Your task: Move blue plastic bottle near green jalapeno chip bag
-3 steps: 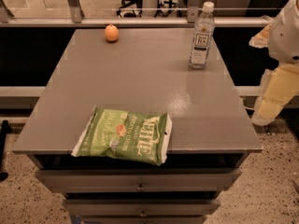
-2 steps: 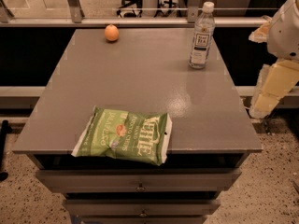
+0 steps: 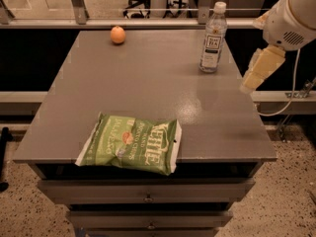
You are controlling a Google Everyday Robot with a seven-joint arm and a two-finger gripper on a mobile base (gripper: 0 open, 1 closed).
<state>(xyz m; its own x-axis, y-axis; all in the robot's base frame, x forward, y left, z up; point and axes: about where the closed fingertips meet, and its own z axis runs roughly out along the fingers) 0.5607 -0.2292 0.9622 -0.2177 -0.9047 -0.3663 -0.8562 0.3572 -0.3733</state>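
My gripper is to go to the plastic bottle next and close around its middle, at the upper part of its white label (image 3: pixel 212 41).
The clear plastic bottle (image 3: pixel 213 37) with a white cap and white label stands upright at the table's far right. The green Kettle chip bag (image 3: pixel 131 143) lies flat at the front edge, left of centre, slightly overhanging it. My gripper (image 3: pixel 248 85) hangs from the white arm (image 3: pixel 291 14) at the right. It is over the table's right edge, to the right of the bottle and a little nearer than it, clear of the bottle and holding nothing that I can see.
A small orange fruit (image 3: pixel 117 34) sits at the far left of the grey table (image 3: pixel 148 83). Drawers (image 3: pixel 148 196) run below the front edge. A rail and chair legs lie behind the table. A cable hangs at the right.
The arm and gripper have moved to the left and towards the far side, from beside the table's right edge to a place closer to the bottle. The bottle, bag and fruit have not moved.
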